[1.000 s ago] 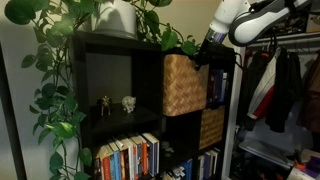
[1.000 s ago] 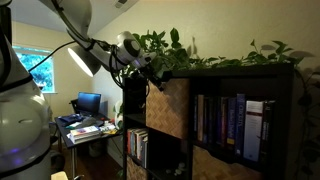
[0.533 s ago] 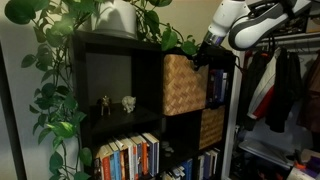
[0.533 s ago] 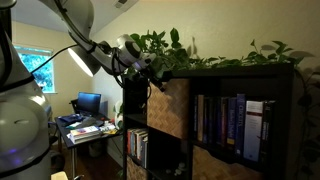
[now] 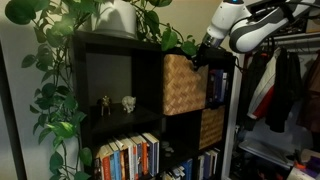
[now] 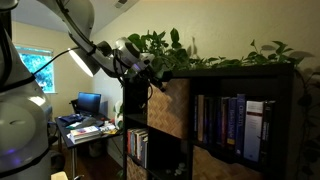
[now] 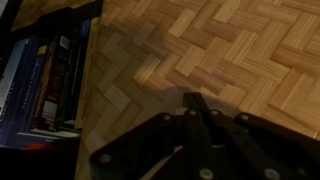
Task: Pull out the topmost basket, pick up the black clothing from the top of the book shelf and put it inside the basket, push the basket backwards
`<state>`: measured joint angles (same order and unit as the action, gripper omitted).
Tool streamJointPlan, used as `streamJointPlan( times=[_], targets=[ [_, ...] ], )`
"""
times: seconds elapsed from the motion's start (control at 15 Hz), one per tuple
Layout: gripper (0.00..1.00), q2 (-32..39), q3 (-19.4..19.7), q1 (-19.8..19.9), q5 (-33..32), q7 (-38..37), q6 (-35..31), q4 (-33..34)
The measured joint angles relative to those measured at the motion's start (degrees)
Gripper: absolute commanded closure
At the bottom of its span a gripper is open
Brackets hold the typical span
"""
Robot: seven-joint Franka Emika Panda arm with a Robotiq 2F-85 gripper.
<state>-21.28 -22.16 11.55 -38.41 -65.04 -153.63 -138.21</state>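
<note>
Next, I open my gripper, which lies shut against the woven side of the basket beside the books, and then raise it a little, leaving the basket where it is.
The topmost basket (image 5: 185,85) (image 6: 168,108), light tan wicker, sticks out a little from its upper cube of the black book shelf (image 5: 110,60) (image 6: 290,75). My gripper (image 5: 201,55) (image 6: 153,80) is at the basket's upper front corner, just below the shelf's top edge. In the wrist view the fingers come up from the bottom, pressed together, and the gripper (image 7: 192,100) lies shut against the woven basket face (image 7: 235,45) with nothing between them. The black clothing cannot be made out among the leaves on the shelf top.
A trailing plant in a white pot (image 5: 118,18) covers the shelf top. Small figurines (image 5: 128,102) stand in the cube beside the basket. Books (image 5: 130,155) (image 6: 235,125) (image 7: 40,80) fill other cubes. A darker basket (image 5: 211,127) sits below. Jackets (image 5: 285,85) hang beside the shelf.
The arm's upper part has shifted slightly. The gripper stays shut at the same corner of the basket, and the basket has not visibly moved.
</note>
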Motion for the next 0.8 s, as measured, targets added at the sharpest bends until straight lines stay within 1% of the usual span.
streamJointPlan(
  times=[0.2, 0.27, 0.33, 0.47, 0.53, 0.6, 0.73, 0.8],
  targets=[
    [0.97, 0.2, -0.7, 0.5, -1.9, -1.7, 0.0, 0.2],
    [0.94, 0.2, -0.7, 0.5, -2.0, -1.8, 0.0, 0.2],
    [0.70, 0.2, -0.7, 0.5, -2.0, -1.9, 0.0, 0.2],
    [0.68, 0.2, -0.5, 0.4, -1.8, -1.8, 0.0, 0.2],
    [0.64, 0.1, -0.3, 0.3, -1.1, -1.1, 0.2, 0.2],
    [0.58, -0.1, 0.5, -0.5, -0.1, -0.1, 0.9, 0.2],
    [0.44, -0.5, 3.6, -3.7, 5.3, 4.7, 3.4, 0.4],
    [0.61, -0.6, 5.4, -5.0, 8.8, 7.9, 4.5, 0.8]
  ],
)
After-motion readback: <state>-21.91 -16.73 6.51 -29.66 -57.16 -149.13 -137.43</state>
